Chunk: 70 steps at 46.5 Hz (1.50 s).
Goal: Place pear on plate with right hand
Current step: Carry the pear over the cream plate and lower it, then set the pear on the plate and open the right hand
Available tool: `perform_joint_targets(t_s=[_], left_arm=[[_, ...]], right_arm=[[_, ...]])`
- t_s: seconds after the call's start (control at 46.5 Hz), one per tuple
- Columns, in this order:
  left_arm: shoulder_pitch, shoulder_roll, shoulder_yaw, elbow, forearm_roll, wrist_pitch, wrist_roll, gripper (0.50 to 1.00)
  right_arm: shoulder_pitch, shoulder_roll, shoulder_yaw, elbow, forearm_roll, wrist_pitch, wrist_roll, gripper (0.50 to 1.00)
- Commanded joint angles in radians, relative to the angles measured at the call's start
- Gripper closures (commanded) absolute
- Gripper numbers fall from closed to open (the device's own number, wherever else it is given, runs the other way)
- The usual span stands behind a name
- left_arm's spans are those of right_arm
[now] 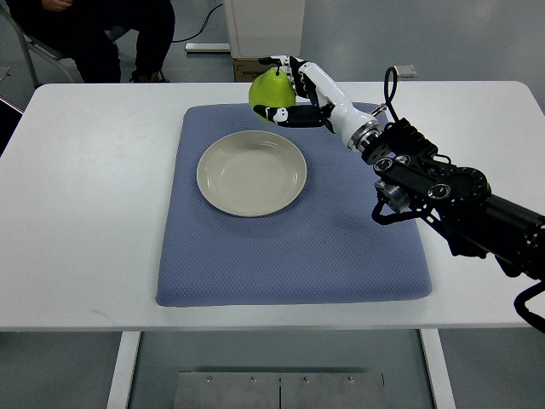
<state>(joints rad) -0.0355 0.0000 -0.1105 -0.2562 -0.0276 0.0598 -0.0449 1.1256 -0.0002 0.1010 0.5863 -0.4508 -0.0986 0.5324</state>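
Note:
I should set the green pear on the arm's side of the cream plate (283,179), near its rim, with my right gripper.
A green pear (267,91) is held in my right hand (289,92), whose white and black fingers are curled around it. The hand holds the pear above the far edge of the blue mat (289,247), just beyond the plate. The cream plate (252,173) lies empty on the mat, in front of and slightly left of the pear. My right arm (434,183) comes in from the right edge across the mat. The left arm is out of view.
The mat lies on a white table (85,213). A person sits on a chair beyond the far left corner (94,30). A white pedestal and a box (260,43) stand behind the table's far edge.

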Motion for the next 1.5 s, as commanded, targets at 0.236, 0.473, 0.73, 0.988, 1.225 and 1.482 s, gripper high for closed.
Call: perform_joint_targets(t_s=[0.236,0.473,0.73,0.988,1.225,1.482], left_arm=[[0.0,0.0,0.0,0.0,0.0,0.0,0.0,0.5],[0.0,0.0,0.0,0.0,0.0,0.0,0.0,0.5],[0.0,0.0,0.0,0.0,0.0,0.0,0.0,0.5],[0.0,0.0,0.0,0.0,0.0,0.0,0.0,0.5],[0.0,0.0,0.0,0.0,0.0,0.0,0.0,0.5],[0.0,0.0,0.0,0.0,0.0,0.0,0.0,0.5]], right_arm=[[-0.027,0.0,-0.055,-0.017,0.0,0.013,-0.002,1.0],[-0.089,0.0,-0.092,-0.006,-0.002,0.026,0.005,1.0],[-0.127,0.0,-0.106,-0.003,-0.002,0.033,0.011,1.0],[-0.148,0.0,-0.109,-0.003,-0.002,0.031,0.012,1.0],[-0.147,0.0,-0.104,-0.003,0.0,0.017,0.011,0.903],[-0.145,0.0,-0.095,-0.005,0.001,0.014,0.011,0.507]])
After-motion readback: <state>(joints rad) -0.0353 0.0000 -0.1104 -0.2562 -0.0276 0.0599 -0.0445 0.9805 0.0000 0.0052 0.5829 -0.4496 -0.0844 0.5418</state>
